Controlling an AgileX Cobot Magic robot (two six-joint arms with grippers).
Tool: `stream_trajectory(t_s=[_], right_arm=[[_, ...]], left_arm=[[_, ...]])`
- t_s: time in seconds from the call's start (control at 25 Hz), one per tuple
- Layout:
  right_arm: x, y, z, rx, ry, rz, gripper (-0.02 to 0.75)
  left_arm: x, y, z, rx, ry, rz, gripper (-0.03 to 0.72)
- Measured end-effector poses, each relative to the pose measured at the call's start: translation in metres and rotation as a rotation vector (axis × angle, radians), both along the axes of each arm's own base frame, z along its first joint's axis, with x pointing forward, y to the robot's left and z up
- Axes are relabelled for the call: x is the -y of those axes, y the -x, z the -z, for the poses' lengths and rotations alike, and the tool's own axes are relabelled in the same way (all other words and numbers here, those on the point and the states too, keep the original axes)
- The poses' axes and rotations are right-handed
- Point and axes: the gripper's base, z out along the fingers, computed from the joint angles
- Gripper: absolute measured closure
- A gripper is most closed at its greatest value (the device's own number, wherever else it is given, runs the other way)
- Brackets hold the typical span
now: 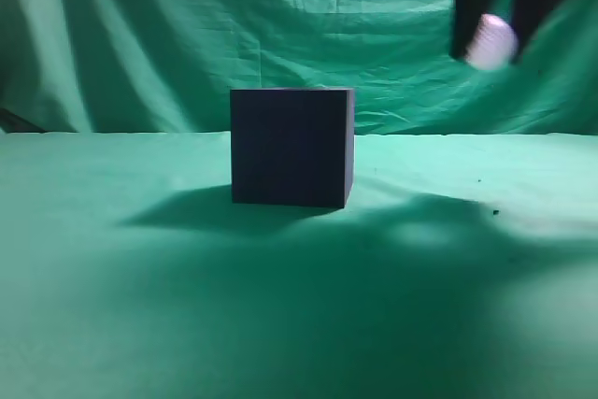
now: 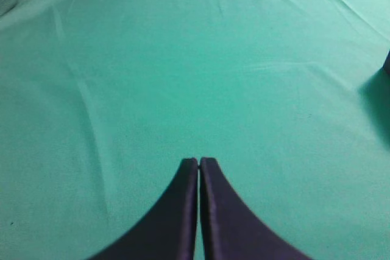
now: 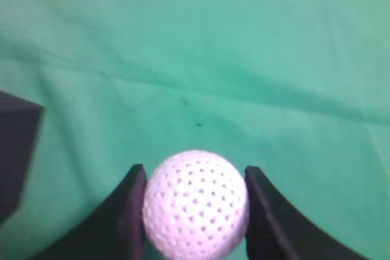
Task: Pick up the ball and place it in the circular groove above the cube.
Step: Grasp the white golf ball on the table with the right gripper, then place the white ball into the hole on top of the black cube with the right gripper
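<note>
Next, my right gripper releases the white ball at the middle of the dark navy cube's top [image 1: 298, 88], in its circular groove.
The dark navy cube [image 1: 291, 147] stands upright on the green cloth at the middle of the exterior view; its top groove is hidden from this low angle. A corner of the cube shows at the left edge of the right wrist view [image 3: 15, 150]. My right gripper [image 1: 495, 21] is high at the upper right, above and right of the cube, shut on the white dimpled ball [image 1: 491, 41]. The ball [image 3: 196, 204] sits between the two dark fingers of the right gripper [image 3: 195, 178]. My left gripper [image 2: 199, 161] is shut and empty over bare cloth.
Green cloth [image 1: 299, 306] covers the table and hangs as a wrinkled backdrop [image 1: 187, 35]. A few small dark specks [image 1: 493, 212] lie on the cloth right of the cube. A dark edge [image 2: 386, 65] shows at the right border of the left wrist view.
</note>
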Motion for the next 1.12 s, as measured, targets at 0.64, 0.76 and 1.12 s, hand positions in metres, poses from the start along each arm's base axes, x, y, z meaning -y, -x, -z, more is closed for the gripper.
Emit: stream_trajectory(t_s=[0.64,0.76,1.12], right_arm=[[-0.124,0.017,0.0,0.0,-0.017,-0.342,0.424],[-0.126,0.015,0.003,0.005,-0.019,-0.342,0.424],[-0.127,0.015,0.004,0.009,-0.019,-0.379,0.304]], left_arm=[[0.0,0.0,0.0,0.0,0.0,0.0,0.688],[0.0,0.0,0.0,0.0,0.0,0.0,0.688],[0.0,0.0,0.0,0.0,0.0,0.0,0.688]])
